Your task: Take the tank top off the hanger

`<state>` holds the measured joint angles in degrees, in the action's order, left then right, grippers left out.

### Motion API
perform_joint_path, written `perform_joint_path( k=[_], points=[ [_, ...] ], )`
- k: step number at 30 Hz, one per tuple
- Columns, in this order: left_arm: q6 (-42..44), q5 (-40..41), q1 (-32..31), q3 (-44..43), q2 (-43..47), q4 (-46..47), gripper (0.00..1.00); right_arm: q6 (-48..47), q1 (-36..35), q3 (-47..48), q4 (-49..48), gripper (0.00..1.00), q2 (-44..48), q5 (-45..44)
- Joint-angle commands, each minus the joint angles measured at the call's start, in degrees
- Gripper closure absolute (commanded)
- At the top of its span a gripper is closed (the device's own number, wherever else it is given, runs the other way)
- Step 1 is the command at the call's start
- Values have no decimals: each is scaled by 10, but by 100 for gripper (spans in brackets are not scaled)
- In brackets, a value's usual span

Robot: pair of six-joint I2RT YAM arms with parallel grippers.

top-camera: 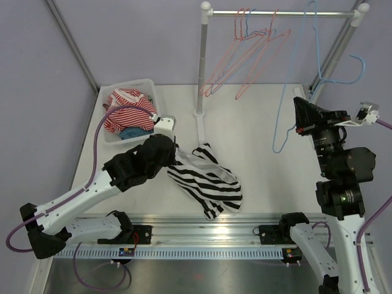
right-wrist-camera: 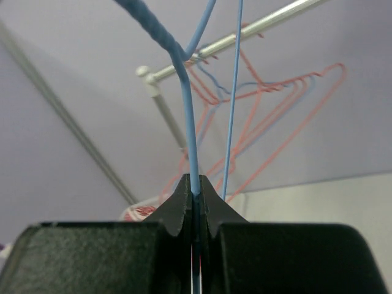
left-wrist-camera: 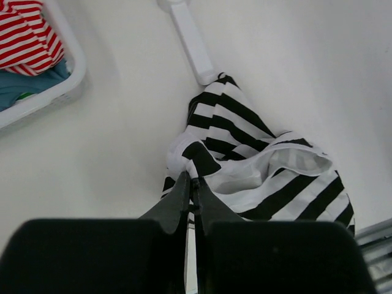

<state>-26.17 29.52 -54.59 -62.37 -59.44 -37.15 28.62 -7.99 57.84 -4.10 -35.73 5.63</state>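
My right gripper is going to leave the blue hanger, now bare and held in the air in front of the rack, hanging close beside the pink hangers (top-camera: 264, 56) (right-wrist-camera: 269, 122) on the rack's bar.
The black-and-white striped tank top (top-camera: 205, 180) lies crumpled on the white table, apart from any hanger. My left gripper (top-camera: 176, 154) is shut on a fold at its left edge; in the left wrist view the jaws (left-wrist-camera: 194, 179) pinch striped cloth (left-wrist-camera: 263, 159). The blue wire hanger (top-camera: 283, 104) is bare and held in the air in front of the rack. My right gripper (top-camera: 297, 101) is raised beside it and shut on the blue hanger wire (right-wrist-camera: 188, 122), the tips (right-wrist-camera: 196, 184) closed round it.
A white bin (top-camera: 147, 86) at the back left holds red-striped and blue clothes. The clothes rack's bar (top-camera: 282, 13) carries several pink hangers (top-camera: 245, 58); its white foot (top-camera: 201, 127) touches the tank top's far edge. A metal rail (top-camera: 202, 229) runs along the near edge.
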Motion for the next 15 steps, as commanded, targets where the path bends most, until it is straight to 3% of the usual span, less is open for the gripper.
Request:
perform_joint_path(
  k=[1,4,5,7,8,11,15],
  points=[
    [-27,62,7,-45,-9,-32,91,-92,-4,78,297,100,-44,-132],
    [-23,59,9,-59,-7,-42,80,-105,-4,129,363,100,-88,-156],
    [-21,52,9,-64,-5,-46,65,-119,-4,166,380,100,-104,-160],
    [-21,50,9,-79,0,-62,48,-132,-4,211,433,100,-163,-171],
    [-20,45,9,-83,3,-67,33,-149,-4,259,449,100,-185,-170],
    [-20,47,9,-97,16,-91,16,-163,-4,339,483,100,-259,-166],
    [-15,42,9,-102,44,-115,8,-176,-4,422,491,100,-347,-158]
  ],
)
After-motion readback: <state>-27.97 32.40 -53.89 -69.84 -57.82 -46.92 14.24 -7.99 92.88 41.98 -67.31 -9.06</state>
